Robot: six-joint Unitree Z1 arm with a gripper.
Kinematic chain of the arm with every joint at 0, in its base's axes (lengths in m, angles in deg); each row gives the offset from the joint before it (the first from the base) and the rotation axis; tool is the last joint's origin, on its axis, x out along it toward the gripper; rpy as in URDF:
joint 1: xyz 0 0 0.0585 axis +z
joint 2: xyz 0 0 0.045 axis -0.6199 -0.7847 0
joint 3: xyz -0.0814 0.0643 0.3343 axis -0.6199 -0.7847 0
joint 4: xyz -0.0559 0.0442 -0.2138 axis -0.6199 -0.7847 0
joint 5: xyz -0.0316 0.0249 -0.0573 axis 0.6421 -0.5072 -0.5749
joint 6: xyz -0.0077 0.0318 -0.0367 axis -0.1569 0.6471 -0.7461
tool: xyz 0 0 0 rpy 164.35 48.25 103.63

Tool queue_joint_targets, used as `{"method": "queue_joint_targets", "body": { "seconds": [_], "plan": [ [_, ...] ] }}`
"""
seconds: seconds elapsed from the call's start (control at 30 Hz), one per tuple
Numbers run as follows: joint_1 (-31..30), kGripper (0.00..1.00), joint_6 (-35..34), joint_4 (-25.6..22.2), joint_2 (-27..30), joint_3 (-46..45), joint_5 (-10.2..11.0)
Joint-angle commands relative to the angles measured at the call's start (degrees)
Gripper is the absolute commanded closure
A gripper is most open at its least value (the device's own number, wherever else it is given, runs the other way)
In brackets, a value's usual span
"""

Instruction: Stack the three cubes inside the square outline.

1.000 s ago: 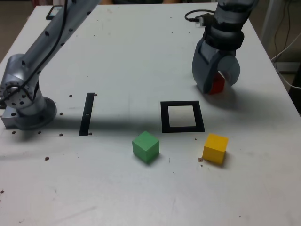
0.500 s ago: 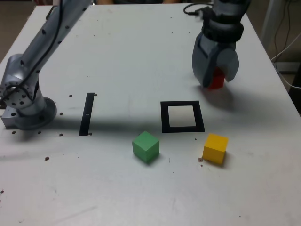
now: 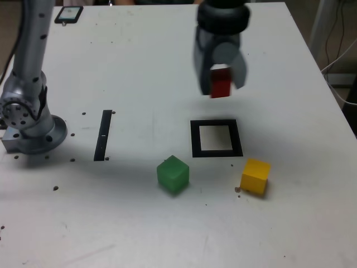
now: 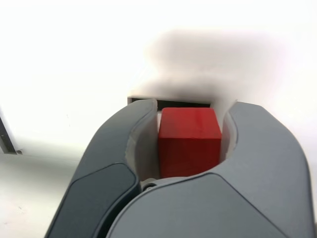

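Note:
My gripper should release the red cube on the pale middle of the square outline [image 3: 217, 138], clear of the outline's black border.
My gripper [image 3: 220, 82] is shut on the red cube [image 3: 221, 82] and holds it in the air, behind the square outline [image 3: 216, 138] in the exterior view. In the wrist view the red cube [image 4: 189, 141] sits clamped between the two grey jaws of my gripper [image 4: 190, 130], with a thin dark edge of the square outline [image 4: 168, 100] showing just past it. The green cube [image 3: 173, 174] rests on the table in front of the outline toward the exterior view's left. Resting in front of the outline toward that view's right is the yellow cube [image 3: 255, 176].
The arm's base [image 3: 30, 125] stands at the exterior view's left edge of the white table [image 3: 139, 67]. A narrow black strip [image 3: 103, 134] lies between the base and the outline. A phone-like object [image 3: 68, 13] lies at the far left corner.
The gripper closed on the red cube at the exterior view's far right, lifted it off the table and carried it leftward to a spot behind the square outline.

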Motion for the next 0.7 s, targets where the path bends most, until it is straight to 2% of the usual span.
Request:
{"method": "queue_joint_targets", "body": {
  "seconds": [0.0,0.23,0.67],
  "plan": [
    [-1.2,0.74,0.1,1.9,1.0,-4.8,-0.3],
    [-3.0,0.74,0.1,4.2,-0.4,-8.2,-0.4],
    [-9.3,0.74,-2.1,6.6,-3.0,-7.5,-1.1]
  ]
}}
